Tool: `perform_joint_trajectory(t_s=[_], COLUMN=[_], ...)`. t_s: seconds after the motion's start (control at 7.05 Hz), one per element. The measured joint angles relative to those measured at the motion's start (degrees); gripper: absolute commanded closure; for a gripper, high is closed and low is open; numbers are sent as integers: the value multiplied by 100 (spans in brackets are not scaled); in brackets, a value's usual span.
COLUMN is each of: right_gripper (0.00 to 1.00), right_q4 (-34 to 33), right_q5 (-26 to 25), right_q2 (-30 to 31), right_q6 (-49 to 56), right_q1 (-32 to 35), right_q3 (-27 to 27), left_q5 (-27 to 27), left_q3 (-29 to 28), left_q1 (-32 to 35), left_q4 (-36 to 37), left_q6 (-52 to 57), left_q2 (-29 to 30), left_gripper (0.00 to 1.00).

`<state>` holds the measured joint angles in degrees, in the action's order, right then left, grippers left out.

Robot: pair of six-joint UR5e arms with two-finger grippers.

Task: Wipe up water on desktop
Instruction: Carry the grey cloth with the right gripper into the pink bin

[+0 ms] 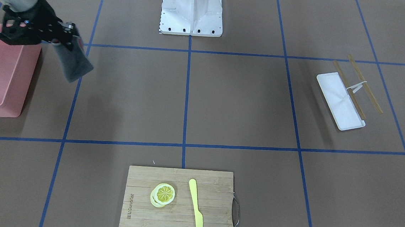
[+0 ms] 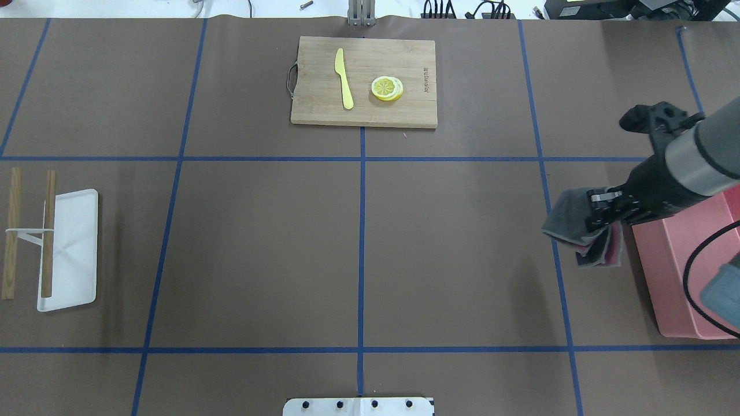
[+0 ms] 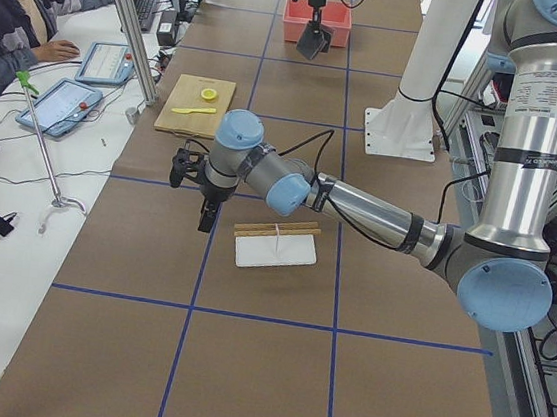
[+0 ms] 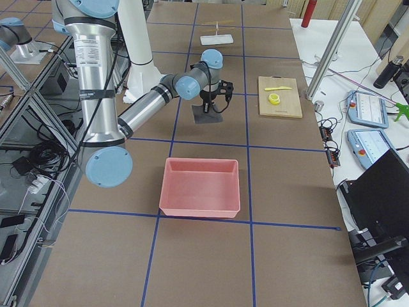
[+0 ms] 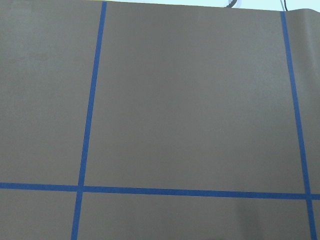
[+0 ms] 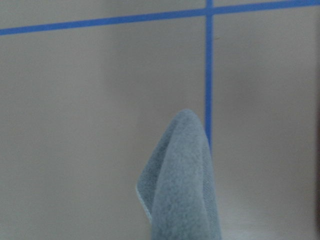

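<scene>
The grey cloth, which hangs above the desktop now, will be released by my right gripper from above the pink bin and will fall into it.
The desktop (image 1: 239,101) is a matte brown tabletop with blue tape lines; I see no water on it. My right gripper (image 1: 63,36) is shut on a grey cloth (image 1: 72,63) that hangs above the desktop beside the pink bin. The cloth also shows in the overhead view (image 2: 569,216), with a pink layer under it, and in the right wrist view (image 6: 185,185). My left gripper (image 3: 207,216) points down above the desktop near the white stand. It shows clearly only in the exterior left view, so I cannot tell whether it is open or shut.
A pink bin (image 2: 682,271) stands by the right arm. A bamboo cutting board (image 1: 178,204) at the operators' edge holds lemon slices (image 1: 163,193) and a yellow knife (image 1: 196,207). A white stand (image 1: 340,101) with two wooden bars (image 1: 365,84) lies on the robot's left side.
</scene>
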<state>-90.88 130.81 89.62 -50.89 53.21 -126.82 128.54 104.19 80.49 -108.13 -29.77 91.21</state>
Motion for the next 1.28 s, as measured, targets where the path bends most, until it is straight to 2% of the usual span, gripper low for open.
perform_joint_trajectory(t_s=[0.28, 0.43, 0.57, 0.85, 1.14, 1.28], right_gripper=[100, 100, 100, 100, 85, 53], right_q4=[-55, -168, -343, -492, -483, -477], right_q5=[171, 214, 229, 234, 260, 357], right_q2=[1089, 1498, 1676, 1730, 1666, 1553], right_q6=[2245, 3447, 4384, 5095, 5169, 5153], right_q1=[1169, 1701, 2055, 2250, 2244, 2202], right_q3=[2, 204, 517, 980, 1309, 1503], left_q5=[-27, -29, -30, -31, -29, -25], left_q3=[-34, -33, -20, 2, -3, 5], left_q1=[35, 42, 52, 75, 80, 80], left_q4=[2, 2, 4, 10, 11, 9], left_q6=[220, 242, 249, 252, 253, 253], left_q2=[-21, -23, -27, -37, -57, -84], left_gripper=[3, 3, 3, 3, 3, 3])
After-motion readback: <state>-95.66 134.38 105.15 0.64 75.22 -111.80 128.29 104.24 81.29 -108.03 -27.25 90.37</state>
